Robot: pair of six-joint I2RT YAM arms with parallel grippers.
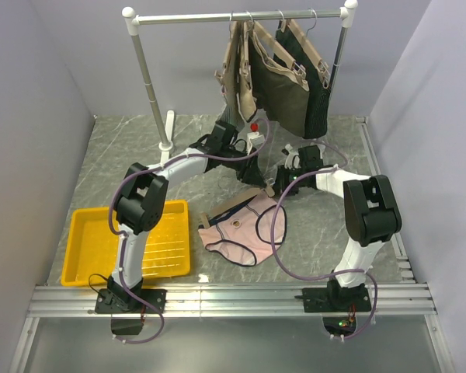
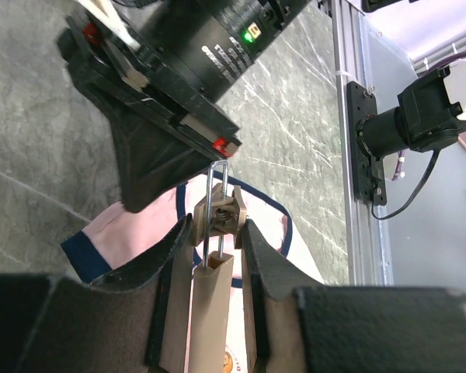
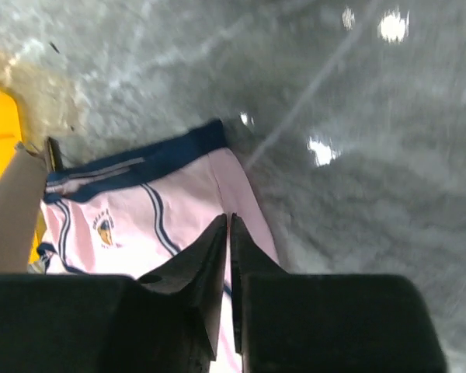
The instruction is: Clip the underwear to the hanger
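Observation:
The underwear's side edge below the navy waistband is pinched in my right gripper, so next I open it and take the waistband's corner (image 3: 214, 135) before clipping the underwear.
The pale pink underwear (image 1: 245, 233) with navy edging lies flat on the marble table, in front of both arms. My left gripper (image 1: 248, 172) (image 2: 216, 225) is shut on the tan hanger (image 2: 210, 311), holding its bar between the fingers just above the briefs. The hanger's end clip (image 2: 221, 214) and wire loop stick out past the fingertips. My right gripper (image 1: 286, 183) (image 3: 230, 219) comes in from the right with its jaws pressed together on the side edge of the underwear (image 3: 179, 210). The hanger (image 3: 12, 210) shows at the left of the right wrist view.
A yellow tray (image 1: 85, 241) sits at the near left of the table. At the back stands a clothes rack (image 1: 241, 17) with several hangers carrying dark olive and black garments (image 1: 283, 81). Its white post base (image 1: 168, 132) stands at the back left. Grey walls enclose the table.

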